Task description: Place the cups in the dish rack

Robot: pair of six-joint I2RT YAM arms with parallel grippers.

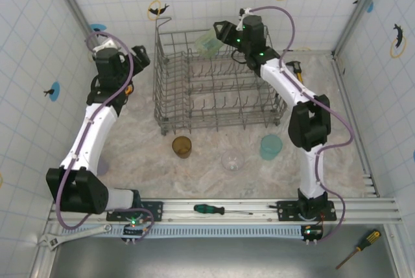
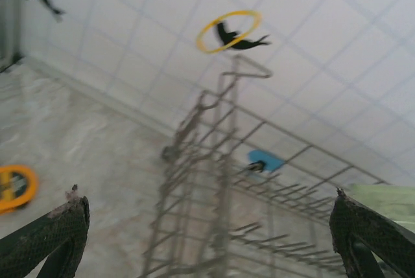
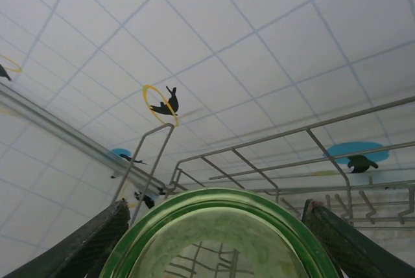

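Next, I set the pale green cup down with my right gripper in the dish rack (image 1: 207,78), between the far row and the middle row of pegs.
The grey wire dish rack (image 1: 214,87) stands at the back middle of the table. My right gripper (image 1: 217,35) hangs over the rack's far edge, shut on a pale green cup (image 1: 209,43). In the right wrist view that cup's green rim (image 3: 220,203) sits between the two fingers (image 3: 84,242). On the table in front of the rack stand an amber cup (image 1: 182,146), a clear cup (image 1: 233,161) and a teal cup (image 1: 270,147). My left gripper (image 1: 141,56) is left of the rack, open and holding nothing; its fingertips (image 2: 65,216) frame the rack's corner (image 2: 217,181).
A green-handled screwdriver (image 1: 214,210) lies on the front rail, a wrench (image 1: 71,236) at the near left, a yellow screwdriver (image 1: 355,247) at the near right. A yellow-handled tool (image 1: 295,67) lies right of the rack. Tiled walls close three sides.
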